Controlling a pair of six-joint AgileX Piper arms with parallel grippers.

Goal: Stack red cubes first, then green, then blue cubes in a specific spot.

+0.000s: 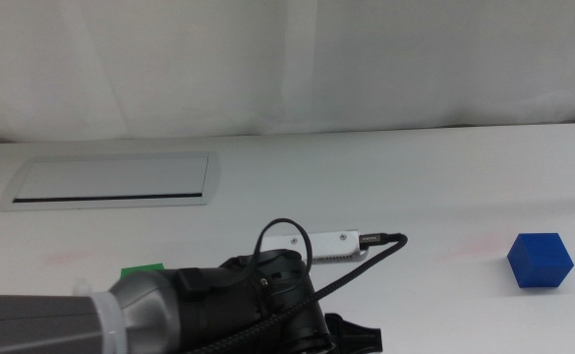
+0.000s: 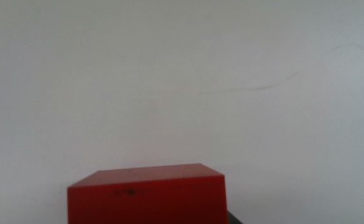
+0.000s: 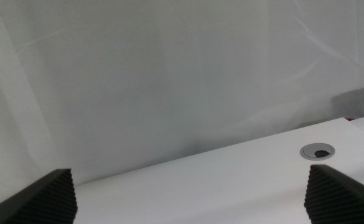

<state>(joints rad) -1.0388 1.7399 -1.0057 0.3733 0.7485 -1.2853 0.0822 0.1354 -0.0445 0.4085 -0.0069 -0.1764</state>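
I will let go of the red cube, now held low at front centre, with my left gripper on the table's front centre [image 1: 305, 346], between the green cube and the blue cube.
The red cube [image 2: 147, 196] fills the low middle of the left wrist view, with a dark sliver of one jaw tight against its side. My left gripper [image 1: 358, 339] is shut on it, low at the table's front centre; in the middle view the arm hides the cube. Only a corner of the green cube [image 1: 142, 267] shows, just behind the left arm. Alone on the table at the right sits the blue cube [image 1: 540, 261]. My right gripper [image 3: 191, 193] waits open with nothing between its jaws and is out of the middle view.
A flat grey cable hatch [image 1: 110, 183] is set into the table at the back left. A round cable grommet [image 3: 317, 150] lies near the table's right edge. A white curtain [image 1: 287, 59] closes off the back.
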